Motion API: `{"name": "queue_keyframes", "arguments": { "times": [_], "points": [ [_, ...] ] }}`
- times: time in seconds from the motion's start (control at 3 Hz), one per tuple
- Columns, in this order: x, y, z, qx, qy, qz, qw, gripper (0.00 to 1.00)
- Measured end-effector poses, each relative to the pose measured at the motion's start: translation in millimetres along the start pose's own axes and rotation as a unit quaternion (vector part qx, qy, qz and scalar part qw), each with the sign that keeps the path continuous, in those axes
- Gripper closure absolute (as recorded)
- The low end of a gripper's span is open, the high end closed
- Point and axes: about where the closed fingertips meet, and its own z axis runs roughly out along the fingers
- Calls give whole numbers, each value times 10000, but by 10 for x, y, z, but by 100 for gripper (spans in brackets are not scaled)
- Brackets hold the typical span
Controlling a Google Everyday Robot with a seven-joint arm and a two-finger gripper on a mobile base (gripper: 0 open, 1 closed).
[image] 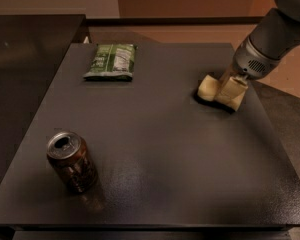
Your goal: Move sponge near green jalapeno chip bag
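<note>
Next, I let go of the sponge, now a little above the table, with my gripper on the table, just off the green jalapeno chip bag's side (145, 72) that faces my gripper.
The pale yellow sponge (207, 88) is at the right side of the dark table (160, 149), a little above its surface with a shadow under it. My gripper (229, 97) reaches down from the upper right, and its beige fingers (231, 88) are closed on the sponge's right part. The green jalapeno chip bag (111, 61) lies flat at the table's far left, label side up, well to the left of the sponge.
A brown soda can (71, 161) stands upright at the front left of the table. A darker counter (25, 59) adjoins the table on the left. The table's right edge runs just right of the gripper.
</note>
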Motion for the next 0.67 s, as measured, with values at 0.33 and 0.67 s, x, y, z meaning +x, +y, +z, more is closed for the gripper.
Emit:
{"name": "queue_keyframes", "arguments": {
  "times": [0.33,0.67],
  "points": [
    [-406,-110,72,-49,-26,-177,9998,100],
    [-792,-192,189,-102,-25,-334,9994,100]
  ]
}}
